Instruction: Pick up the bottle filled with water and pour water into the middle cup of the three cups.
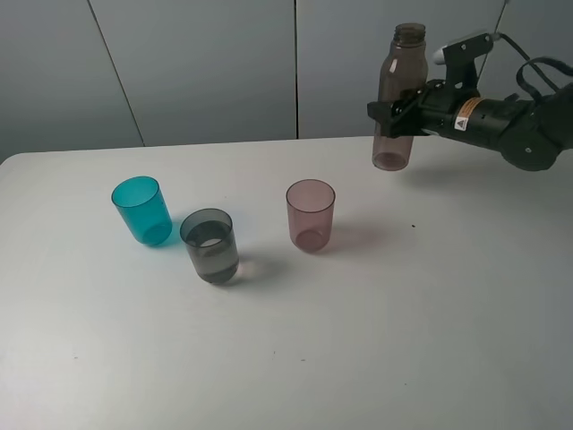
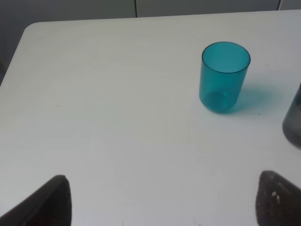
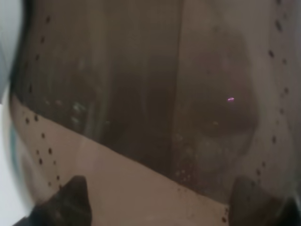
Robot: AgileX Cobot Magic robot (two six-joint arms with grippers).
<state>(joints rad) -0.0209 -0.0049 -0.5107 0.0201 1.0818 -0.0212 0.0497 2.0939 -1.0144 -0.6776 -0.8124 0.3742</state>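
Note:
My right gripper sets the smoky brown bottle down next near the table's back edge, beyond the pinkish-mauve cup [image 1: 390, 183].
My right gripper [image 1: 400, 112] is shut on the smoky brown bottle [image 1: 398, 90] at mid-height. The bottle stands upright and uncapped over the table's back right. In the right wrist view the bottle [image 3: 141, 94] fills the frame, with droplets on its wall, between the two fingertips [image 3: 70, 200]. The three cups stand in a row: teal [image 1: 141, 210], the smoky grey middle cup [image 1: 210, 246], and pinkish-mauve [image 1: 310, 215]. The left gripper [image 2: 164, 207] is open, high over the table, short of the teal cup [image 2: 225, 77]. The grey cup's edge [image 2: 294, 122] shows at the frame border.
The white table [image 1: 403, 340] spreads wide in front of the cups. Grey wall panels stand behind its back edge. The right arm [image 1: 519, 125] reaches in from the right at bottle height.

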